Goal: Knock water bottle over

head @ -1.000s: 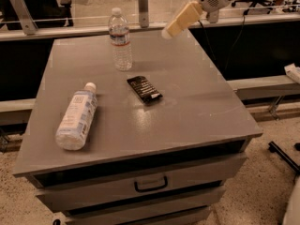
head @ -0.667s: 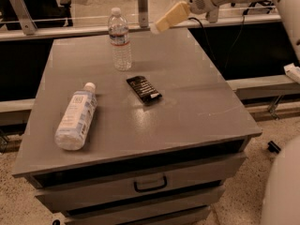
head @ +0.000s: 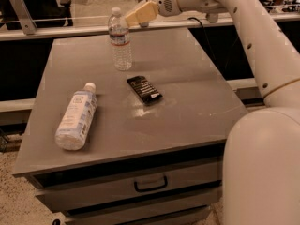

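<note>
My gripper needs to next go down from beside the cap to the middle of the upright water bottle (head: pixel 122 45) and close there.
The water bottle (head: pixel 120 40) is slim, clear and ribbed, with a white cap and a narrow white label band. It stands upright near the far edge of the grey cabinet top (head: pixel 187 102). My gripper (head: pixel 136 15) is level with the bottle's cap, just to its right, reaching in from the right on the white arm (head: pixel 243 27). Its tan fingers (head: pixel 140 13) point left toward the bottle's neck. I cannot tell whether they touch the bottle.
A fatter bottle (head: pixel 76 116) with a wide pale label lies on its side at the front left. A dark flat packet (head: pixel 144 89) lies near the middle. A drawer with a handle (head: pixel 150 184) is in the cabinet's front. A rail (head: pixel 70 29) runs behind it.
My gripper has moved left, from right of the table's far edge to just beside the water bottle's cap. The bottles and the packet have not moved.
</note>
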Motion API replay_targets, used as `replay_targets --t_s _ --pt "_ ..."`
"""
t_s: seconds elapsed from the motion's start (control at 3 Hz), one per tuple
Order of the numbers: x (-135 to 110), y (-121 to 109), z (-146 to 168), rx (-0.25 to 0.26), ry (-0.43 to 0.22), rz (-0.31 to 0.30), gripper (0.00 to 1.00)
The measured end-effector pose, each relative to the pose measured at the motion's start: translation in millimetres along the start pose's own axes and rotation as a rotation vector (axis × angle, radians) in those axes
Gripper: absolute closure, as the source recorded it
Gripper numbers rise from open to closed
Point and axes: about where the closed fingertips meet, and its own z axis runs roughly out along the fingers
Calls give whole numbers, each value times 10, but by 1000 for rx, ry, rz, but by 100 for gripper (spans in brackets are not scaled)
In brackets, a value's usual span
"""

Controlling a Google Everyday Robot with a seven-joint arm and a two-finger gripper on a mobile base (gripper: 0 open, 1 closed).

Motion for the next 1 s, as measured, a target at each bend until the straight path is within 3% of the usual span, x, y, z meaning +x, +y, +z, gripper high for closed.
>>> replay_targets --t_s 0.33,0.67,1.0 --pt "-44 123 271 -67 -53 31 0" --pt "30 294 383 -125 -50 57 0" --pt "167 418 421 -146 -8 72 0"
